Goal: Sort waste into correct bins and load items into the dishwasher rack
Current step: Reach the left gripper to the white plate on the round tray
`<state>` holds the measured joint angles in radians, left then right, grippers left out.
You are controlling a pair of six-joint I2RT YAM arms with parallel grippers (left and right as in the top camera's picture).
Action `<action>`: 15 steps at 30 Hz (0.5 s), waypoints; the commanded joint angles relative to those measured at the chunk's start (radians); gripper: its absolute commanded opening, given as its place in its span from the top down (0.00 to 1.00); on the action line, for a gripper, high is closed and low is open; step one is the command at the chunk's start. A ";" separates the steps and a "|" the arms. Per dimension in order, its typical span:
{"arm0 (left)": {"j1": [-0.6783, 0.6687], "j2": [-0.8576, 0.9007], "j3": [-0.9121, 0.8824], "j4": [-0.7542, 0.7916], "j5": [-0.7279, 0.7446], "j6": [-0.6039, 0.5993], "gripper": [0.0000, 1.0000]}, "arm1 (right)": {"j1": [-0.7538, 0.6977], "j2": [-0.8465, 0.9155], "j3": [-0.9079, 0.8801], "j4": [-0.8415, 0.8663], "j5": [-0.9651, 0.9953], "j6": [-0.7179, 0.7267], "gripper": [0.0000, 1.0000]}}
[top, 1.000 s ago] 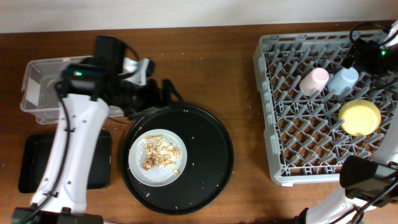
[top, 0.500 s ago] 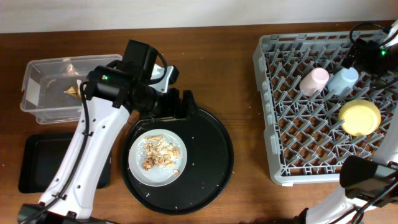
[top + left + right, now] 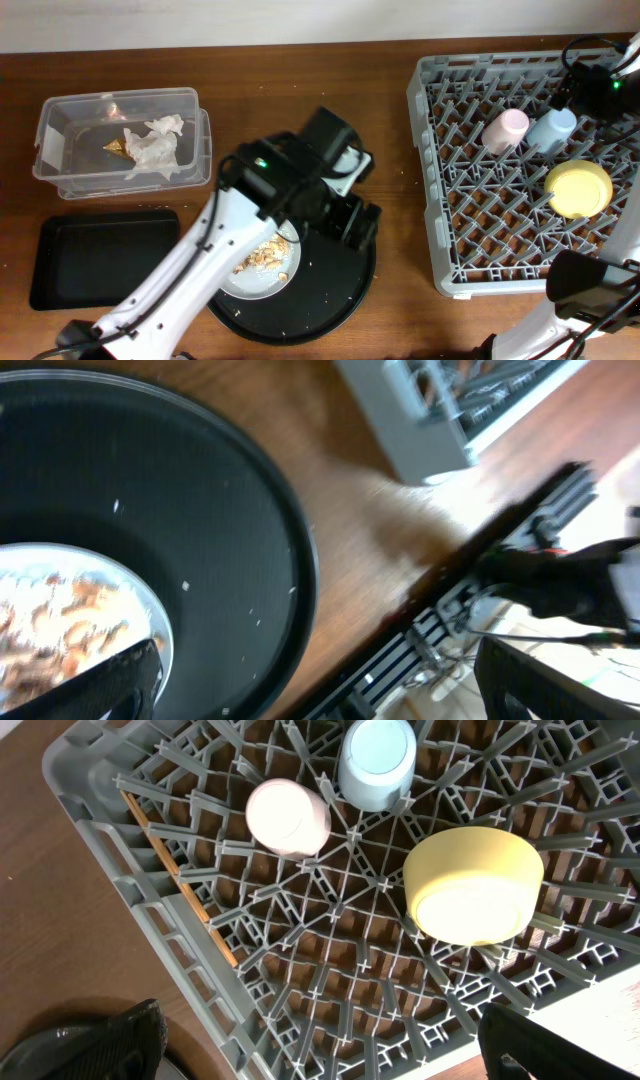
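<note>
Next, my left gripper grips the rim of the grey-white plate [image 3: 298,254] [image 3: 170,644] on the side that faces the dishwasher rack.
The grey-white plate [image 3: 255,272] with beige food scraps [image 3: 262,258] lies on the round black tray and is partly hidden by my left arm. It also shows in the left wrist view [image 3: 140,595]. My left gripper [image 3: 355,225] is open and empty above the tray's right side. The clear tub [image 3: 60,115] holds crumpled tissue [image 3: 155,147] and a gold-brown wrapper [image 3: 117,147]. The shallow black tray [image 3: 100,258] lies in front of the tub. The dishwasher rack [image 3: 440,170] holds the pink cup [image 3: 505,130], blue cup [image 3: 552,128] and yellow bowl [image 3: 578,188]. My right gripper [image 3: 320,1055] is open and empty above the rack.
The large round black tray [image 3: 345,285] sits mid-table with crumbs on it. Thin wooden chopsticks [image 3: 175,870] lie along the rack's left side. In the left wrist view the rack's corner [image 3: 430,430] is near the round tray's rim [image 3: 300,575].
My left arm swung right from the clear tub to above the round tray's right side, uncovering the tissue and wrapper in the tub. The right arm has not moved.
</note>
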<state>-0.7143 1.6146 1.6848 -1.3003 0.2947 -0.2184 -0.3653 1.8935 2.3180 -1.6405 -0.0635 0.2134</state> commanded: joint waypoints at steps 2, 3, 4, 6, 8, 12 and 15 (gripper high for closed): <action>-0.068 0.075 -0.003 -0.051 -0.285 -0.261 0.01 | -0.003 -0.001 0.002 -0.002 0.016 0.005 0.01; -0.069 0.086 -0.003 -0.058 -0.304 -0.283 0.00 | -0.003 -0.001 0.002 -0.002 0.016 0.005 0.02; -0.068 0.095 -0.003 -0.064 -0.324 -0.305 0.00 | -0.003 -0.001 0.002 -0.002 0.016 0.005 0.02; -0.068 0.130 -0.003 -0.091 -0.405 -0.376 0.01 | -0.003 -0.001 0.002 -0.002 0.016 0.005 0.02; -0.068 0.171 -0.003 -0.113 -0.457 -0.407 0.01 | -0.003 -0.001 0.002 -0.002 0.016 0.005 0.02; -0.068 0.246 -0.004 -0.131 -0.449 -0.407 0.01 | -0.003 -0.001 0.002 -0.002 0.016 0.005 0.02; -0.068 0.304 -0.017 -0.137 -0.453 -0.429 0.01 | -0.003 -0.001 0.002 -0.002 0.016 0.005 0.02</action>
<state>-0.7795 1.8603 1.6836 -1.4300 -0.1207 -0.5968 -0.3653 1.8935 2.3180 -1.6417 -0.0635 0.2134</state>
